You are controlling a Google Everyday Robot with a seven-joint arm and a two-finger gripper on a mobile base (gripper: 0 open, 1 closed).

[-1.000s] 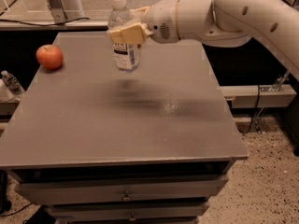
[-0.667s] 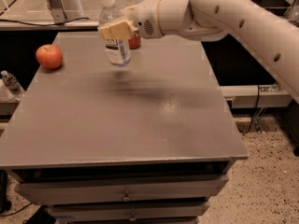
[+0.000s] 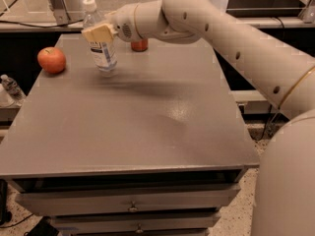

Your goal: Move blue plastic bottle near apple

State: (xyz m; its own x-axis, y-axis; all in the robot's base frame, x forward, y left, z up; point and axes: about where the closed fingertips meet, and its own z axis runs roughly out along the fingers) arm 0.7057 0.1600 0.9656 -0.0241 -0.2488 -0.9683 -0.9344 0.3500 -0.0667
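I will let go of the white-capped plastic bottle next to the apple, on the side toward the red can (image 3: 79, 75).
The plastic bottle (image 3: 101, 50), clear with a white cap and a white-and-dark label, is upright in my gripper (image 3: 98, 33) over the far left part of the grey table (image 3: 138, 127). Its base is at or just above the tabletop. My gripper is shut on the bottle's upper part, with the tan fingers (image 3: 97, 34) above the label. The apple (image 3: 51, 60), red-orange with a small stem, sits on the table near its left edge, a short way left of the bottle and not touching it.
A red can (image 3: 139, 45) stands at the back of the table, partly hidden behind my arm (image 3: 221, 28). A small clear bottle (image 3: 11, 87) lies beyond the table's left edge. Drawers (image 3: 133, 205) front the table below.
My gripper has carried the bottle left and down, from the table's middle back toward the apple. The apple and can have not moved.
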